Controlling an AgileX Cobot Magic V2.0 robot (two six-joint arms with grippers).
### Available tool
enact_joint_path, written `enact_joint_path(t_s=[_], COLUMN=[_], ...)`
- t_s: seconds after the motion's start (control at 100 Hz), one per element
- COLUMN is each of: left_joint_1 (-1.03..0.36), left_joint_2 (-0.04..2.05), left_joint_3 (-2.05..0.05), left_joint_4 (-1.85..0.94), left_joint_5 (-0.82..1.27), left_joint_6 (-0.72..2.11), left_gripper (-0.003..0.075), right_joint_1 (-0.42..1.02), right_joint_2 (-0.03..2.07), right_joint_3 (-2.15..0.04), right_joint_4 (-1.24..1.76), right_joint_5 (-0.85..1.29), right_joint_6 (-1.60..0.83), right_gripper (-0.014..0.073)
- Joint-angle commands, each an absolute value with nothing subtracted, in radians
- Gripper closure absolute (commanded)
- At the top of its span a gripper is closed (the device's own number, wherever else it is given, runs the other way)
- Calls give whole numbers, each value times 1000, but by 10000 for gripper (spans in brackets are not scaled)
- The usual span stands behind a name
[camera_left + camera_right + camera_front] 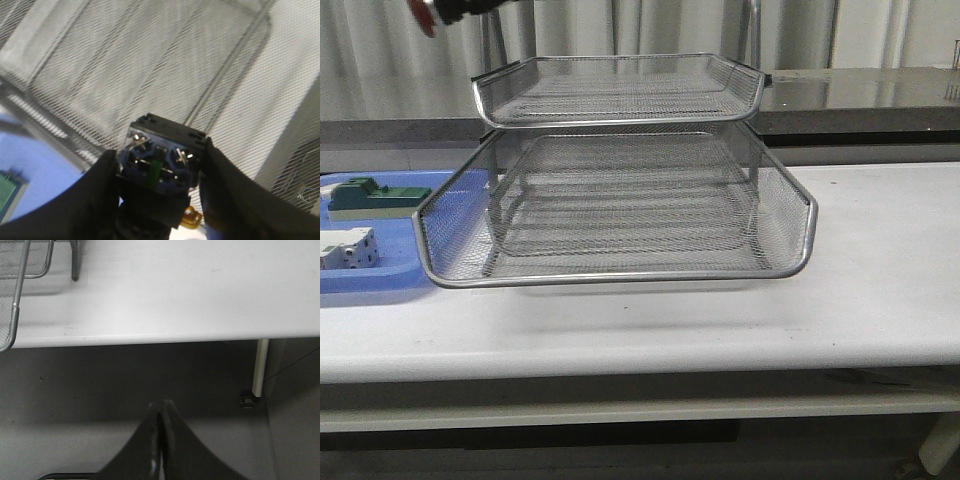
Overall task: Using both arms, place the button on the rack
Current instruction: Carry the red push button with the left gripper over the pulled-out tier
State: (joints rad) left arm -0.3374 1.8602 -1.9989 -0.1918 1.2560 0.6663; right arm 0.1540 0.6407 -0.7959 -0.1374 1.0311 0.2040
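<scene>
Next, my left gripper releases the button on the middle of the silver wire rack's lower mesh shelf [614, 210]. The button now hangs above the rack's mesh.
The button [165, 132] sits between the fingers of my left gripper [159, 150], which is shut on it; its dark rear block with blue faces the camera. It hangs above the mesh of the silver wire rack [150, 60]. In the front view only the button's red cap [421, 14] and a bit of the left gripper [460, 8] show at the top left edge, above and left of the rack [620, 275]. My right gripper [161, 405] is shut and empty, high in front of the table's front edge, with a corner of the rack [17, 285] in its view.
A flat blue tray [380, 285] lies left of the rack with a green block part [370, 197] and a white block part [348, 248]. The rack stands on the white table [880, 260]. A table leg [257, 367] is near the right gripper.
</scene>
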Motion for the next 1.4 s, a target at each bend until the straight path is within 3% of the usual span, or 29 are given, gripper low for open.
enact_joint_path(t_s=[0.0,0.37,1.16,1.26,1.39], left_joint_1=[-405,-559,-587,-587,-587], left_joint_2=[1801,1824,1994,1994,1994], left_joint_3=[-2009,-1932,-1923,-1923,-1923], left_joint_4=[-223,-221,-219,-219,-219], left_joint_5=[1275,1275,1235,1235,1235], left_joint_6=[657,657,665,665,667], left_gripper=[708,708,702,664,538], right_joint_1=[156,156,156,156,156], right_joint_2=[641,641,641,641,641], right_joint_3=[-829,-829,-829,-829,-829], right_joint_4=[-158,-158,-158,-158,-158], right_joint_5=[982,982,982,982,982], right_joint_6=[204,204,204,204,204], right_gripper=[664,664,664,664,664])
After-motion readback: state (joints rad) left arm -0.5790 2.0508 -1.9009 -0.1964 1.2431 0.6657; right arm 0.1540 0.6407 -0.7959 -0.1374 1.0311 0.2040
